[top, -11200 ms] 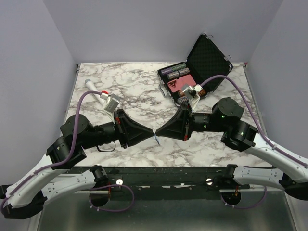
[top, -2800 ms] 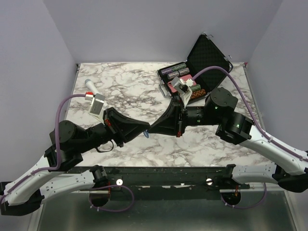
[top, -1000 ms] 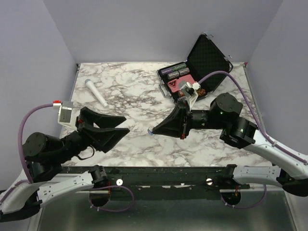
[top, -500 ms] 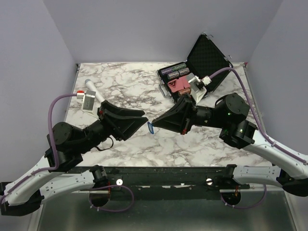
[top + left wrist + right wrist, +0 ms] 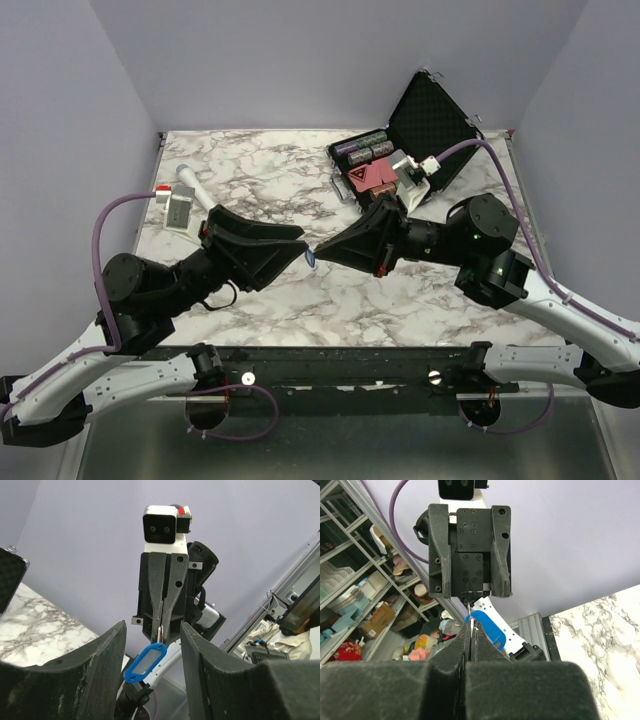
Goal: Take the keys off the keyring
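My left gripper is open around the blue tag and short of the thin metal piece, so next I bring it nearer and pinch the thin metal piece (image 5: 160, 634).
My right gripper (image 5: 319, 250) is shut and held above the table's middle. It pinches a thin silvery metal piece (image 5: 159, 631); I cannot tell whether that is the ring or a key. The bright-blue tag of the keyring (image 5: 310, 259) hangs from it, and shows in the left wrist view (image 5: 145, 662) and the right wrist view (image 5: 489, 630). My left gripper (image 5: 301, 243) is open, facing the right one tip to tip. Its fingers (image 5: 105, 660) stand on either side of the tag without touching it. No separate key shows.
A white microphone (image 5: 196, 186) lies at the back left of the marble table (image 5: 270, 170). An open black case (image 5: 425, 125) with small cylinders and a red card (image 5: 367, 177) stands at the back right, behind the right arm.
The left arm has swung back in from the left. Its open gripper now reaches the tag. The right gripper stays shut on the metal piece and has risen a little.
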Tool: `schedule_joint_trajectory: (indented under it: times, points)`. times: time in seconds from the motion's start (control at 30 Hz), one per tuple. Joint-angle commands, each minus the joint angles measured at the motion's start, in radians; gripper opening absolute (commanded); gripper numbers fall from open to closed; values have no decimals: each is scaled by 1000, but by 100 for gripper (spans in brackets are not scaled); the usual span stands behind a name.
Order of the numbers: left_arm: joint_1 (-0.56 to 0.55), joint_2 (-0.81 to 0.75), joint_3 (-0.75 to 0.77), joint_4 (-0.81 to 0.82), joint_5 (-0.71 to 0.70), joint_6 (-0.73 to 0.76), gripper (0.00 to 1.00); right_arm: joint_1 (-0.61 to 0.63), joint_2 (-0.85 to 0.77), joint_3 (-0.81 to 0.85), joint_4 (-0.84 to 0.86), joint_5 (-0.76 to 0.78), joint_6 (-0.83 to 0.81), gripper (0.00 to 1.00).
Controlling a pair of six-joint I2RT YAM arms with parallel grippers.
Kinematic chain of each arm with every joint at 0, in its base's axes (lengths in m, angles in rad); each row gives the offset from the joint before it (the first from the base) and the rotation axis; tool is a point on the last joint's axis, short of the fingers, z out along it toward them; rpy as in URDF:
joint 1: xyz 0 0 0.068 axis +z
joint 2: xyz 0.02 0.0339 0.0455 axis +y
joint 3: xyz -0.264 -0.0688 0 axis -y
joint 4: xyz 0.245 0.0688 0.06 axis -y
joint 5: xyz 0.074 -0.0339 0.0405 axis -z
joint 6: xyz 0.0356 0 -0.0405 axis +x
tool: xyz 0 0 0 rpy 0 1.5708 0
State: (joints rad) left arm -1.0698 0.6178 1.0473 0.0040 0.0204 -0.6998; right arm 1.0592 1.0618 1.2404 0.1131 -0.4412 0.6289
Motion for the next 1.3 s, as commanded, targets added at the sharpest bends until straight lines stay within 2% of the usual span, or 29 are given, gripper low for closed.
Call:
schedule_joint_trajectory:
  times: [0.0,0.07,0.23,0.33,0.63,0.77,0.83,0.87,0.97,1.27]
  points:
    - [-25,42,26,7,52,28,52,-2,7,-6,48,15,11,1]
    - [-42,54,37,4,36,43,50,-1,9,1,45,15,11,1]
    - [-67,85,69,-2,21,72,36,-2,15,11,30,9,6,1]
    - [-87,96,79,-2,3,85,31,-1,17,13,25,7,3,1]
    - [-108,83,83,-29,-53,106,31,-2,4,8,20,16,-3,1]
    - [-108,62,71,-10,-83,105,50,-2,4,10,19,15,-1,1]
    - [-108,57,72,-12,-96,106,54,-2,4,10,19,15,-3,1]
    - [-108,56,71,-12,-99,106,54,-1,3,11,17,15,-5,1]
    - [-108,56,69,-10,-91,109,41,-1,4,13,17,13,-5,1]
    - [-117,85,76,-10,-63,100,36,-2,13,16,30,7,2,1]
